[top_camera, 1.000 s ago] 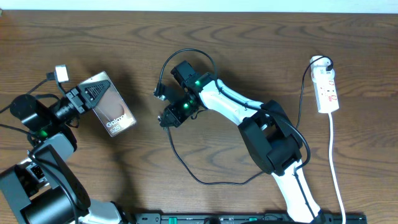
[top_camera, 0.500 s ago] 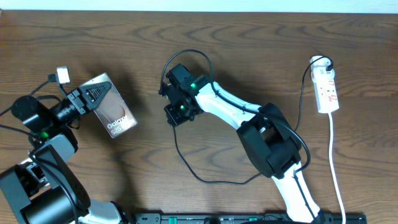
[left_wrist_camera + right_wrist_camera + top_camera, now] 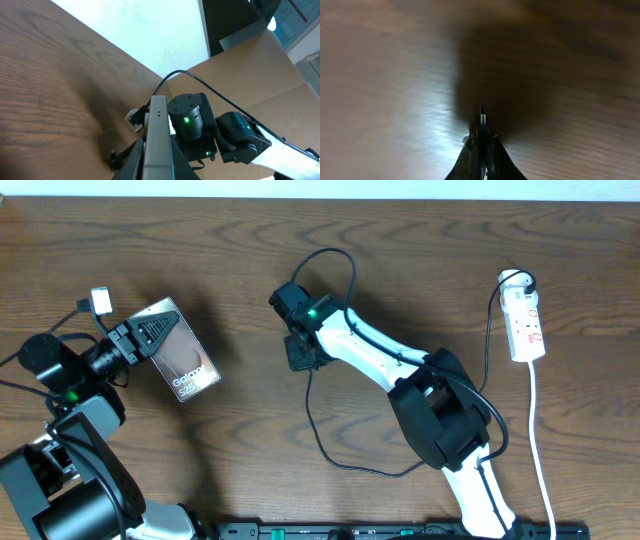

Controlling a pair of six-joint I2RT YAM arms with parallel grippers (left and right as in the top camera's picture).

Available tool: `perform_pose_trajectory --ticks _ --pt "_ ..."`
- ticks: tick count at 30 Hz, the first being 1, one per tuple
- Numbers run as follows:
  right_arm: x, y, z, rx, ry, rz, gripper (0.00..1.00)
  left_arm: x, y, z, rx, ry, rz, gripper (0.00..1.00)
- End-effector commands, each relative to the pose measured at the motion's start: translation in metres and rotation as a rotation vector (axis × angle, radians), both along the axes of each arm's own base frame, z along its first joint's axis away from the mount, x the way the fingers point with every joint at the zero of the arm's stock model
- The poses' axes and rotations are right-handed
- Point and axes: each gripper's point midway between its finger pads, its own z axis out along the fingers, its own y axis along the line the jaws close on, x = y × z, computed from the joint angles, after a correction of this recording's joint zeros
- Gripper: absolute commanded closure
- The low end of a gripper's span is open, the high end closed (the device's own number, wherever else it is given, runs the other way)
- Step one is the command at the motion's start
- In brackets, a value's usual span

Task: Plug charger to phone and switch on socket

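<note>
The plug's tip sticks out only a short way past my right gripper's fingers, so I need to put the plug down and grip it nearer the cable end [image 3: 483, 172] before plugging it in.
My left gripper [image 3: 148, 334] is shut on the top end of the phone [image 3: 183, 360], a brownish-grey slab with "Galaxy" lettering, held tilted at the left of the table. In the left wrist view the phone [image 3: 159, 131] shows edge-on between the jaws [image 3: 158, 167]. My right gripper [image 3: 302, 358] is at mid table, right of the phone and apart from it. It is shut on the plug end of the charger [image 3: 312, 415], whose thin black cable loops above and below the arm. The plug tip [image 3: 481, 114] sticks out past the shut jaws [image 3: 481, 142]. The socket [image 3: 525, 320] lies at the far right.
The socket's white cord [image 3: 541, 450] runs down the right side to the front edge. A small white-faced wrist camera is mounted on the left arm. The right arm [image 3: 200, 125] shows beyond the phone in the left wrist view. The right wrist view is blurred.
My right gripper has moved right and a little up with the plug and turned. The cable loop has shifted right with it. The left gripper and phone have not moved.
</note>
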Motion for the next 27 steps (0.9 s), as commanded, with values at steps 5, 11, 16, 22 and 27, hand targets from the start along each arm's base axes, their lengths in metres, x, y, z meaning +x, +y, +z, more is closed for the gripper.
perform_pose_trajectory --ticks 5,11,16,22,27 --pt "0.0080 -0.0280 -0.0046 -0.118 -0.055 -0.172 0.99 -0.0045 -0.0019 0.0026 0.009 -0.015 -0.021 0.93" --pt "0.0078 -0.0357 -0.0041 -0.145 -0.063 -0.232 0.99 -0.0046 -0.0019 0.0024 0.009 -0.015 -0.021 0.92" --pt "0.0075 -0.0356 -0.0042 -0.141 -0.062 -0.250 0.99 -0.0046 -0.0019 0.0024 0.009 -0.015 -0.021 0.93" --pt "0.0072 -0.0350 -0.0043 -0.132 -0.060 -0.283 0.98 -0.0046 -0.0019 0.0024 0.009 -0.015 -0.021 0.92" --pt "0.0072 -0.0350 -0.0043 -0.130 -0.060 -0.290 0.96 -0.0046 -0.0019 0.0024 0.009 -0.015 -0.021 0.93"
